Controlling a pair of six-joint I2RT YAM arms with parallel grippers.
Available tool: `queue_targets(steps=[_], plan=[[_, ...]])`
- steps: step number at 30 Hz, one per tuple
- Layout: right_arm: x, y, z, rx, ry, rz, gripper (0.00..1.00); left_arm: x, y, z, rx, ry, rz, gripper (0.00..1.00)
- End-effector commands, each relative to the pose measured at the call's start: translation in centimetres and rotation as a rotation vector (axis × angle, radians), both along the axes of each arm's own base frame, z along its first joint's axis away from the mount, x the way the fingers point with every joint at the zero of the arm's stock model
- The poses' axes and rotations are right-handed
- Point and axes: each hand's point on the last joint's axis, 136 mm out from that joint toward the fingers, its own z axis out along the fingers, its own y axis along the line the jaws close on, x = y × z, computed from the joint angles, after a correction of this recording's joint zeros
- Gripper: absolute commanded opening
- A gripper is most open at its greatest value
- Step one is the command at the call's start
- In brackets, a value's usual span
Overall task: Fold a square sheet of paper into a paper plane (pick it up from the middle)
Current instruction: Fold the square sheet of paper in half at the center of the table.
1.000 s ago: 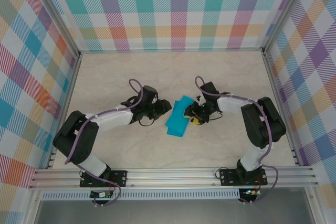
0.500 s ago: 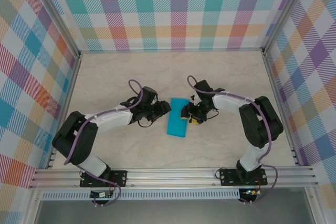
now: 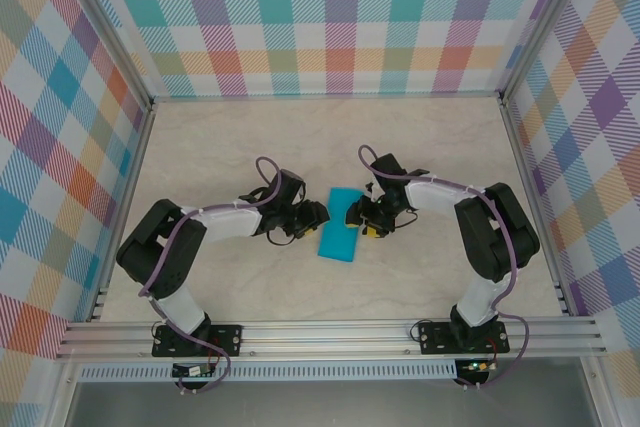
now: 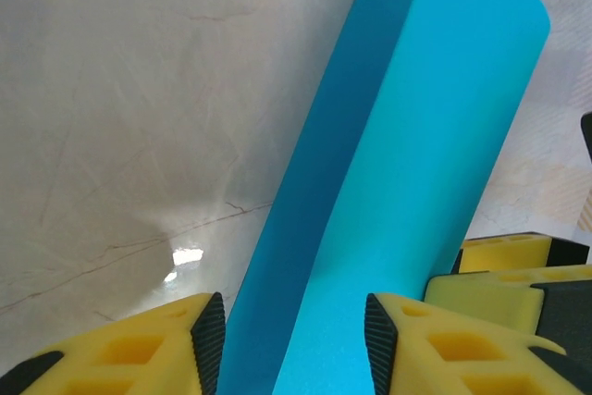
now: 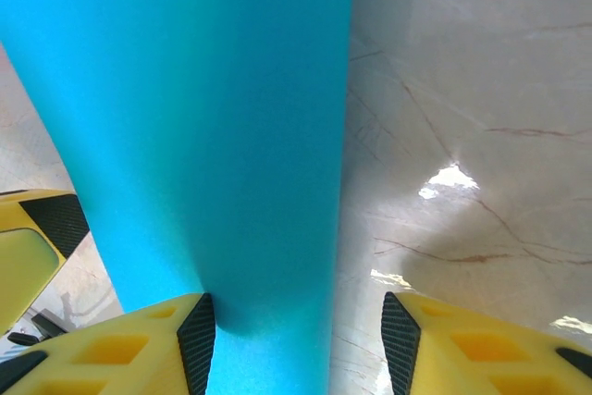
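Part of the lower layer shows past the sheet's upper layer, so the robot's left gripper needs to pinch the upper layer's edge (image 4: pixel 309 284) and make both layers' edges even.
The square sheet of paper (image 3: pixel 338 232) lies on the table as a narrow teal rectangle, folded over lengthwise. My left gripper (image 3: pixel 313 215) is at its left edge and my right gripper (image 3: pixel 358 217) at its right edge, both low over the table. In the left wrist view the sheet (image 4: pixel 407 154) runs up between the open jaws of the left gripper (image 4: pixel 293 344); its upper layer is lighter, and a darker strip shows on the left. In the right wrist view the sheet (image 5: pixel 203 117) covers the left part of the gap of the open right gripper (image 5: pixel 298 344) and meets its left pad.
The marble-look tabletop (image 3: pixel 220 147) is boxed in by checked walls with aluminium rails (image 3: pixel 330 332) along the front. The two grippers face each other closely across the sheet; the right one's yellow fingers (image 4: pixel 504 270) show in the left wrist view.
The sheet has gone from a wider, partly raised shape to a narrower flat rectangle. The left gripper has moved right up to its edge; the right gripper has shifted slightly left.
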Motion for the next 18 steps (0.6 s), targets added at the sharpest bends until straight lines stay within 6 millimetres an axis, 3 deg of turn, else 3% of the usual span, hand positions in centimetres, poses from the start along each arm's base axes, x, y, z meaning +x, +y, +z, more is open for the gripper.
queue_targets(steps=[1,18], plan=[[-0.44,-0.25,-0.66,-0.006,0.024,-0.016,0.53,-0.02,-1.24,0.51,-0.041,-0.014,-0.044,0.43],[-0.15,-0.06,-0.15,0.026,0.008,-0.062,0.54,-0.15,-1.82,0.20,-0.065,0.005,-0.061,0.50]])
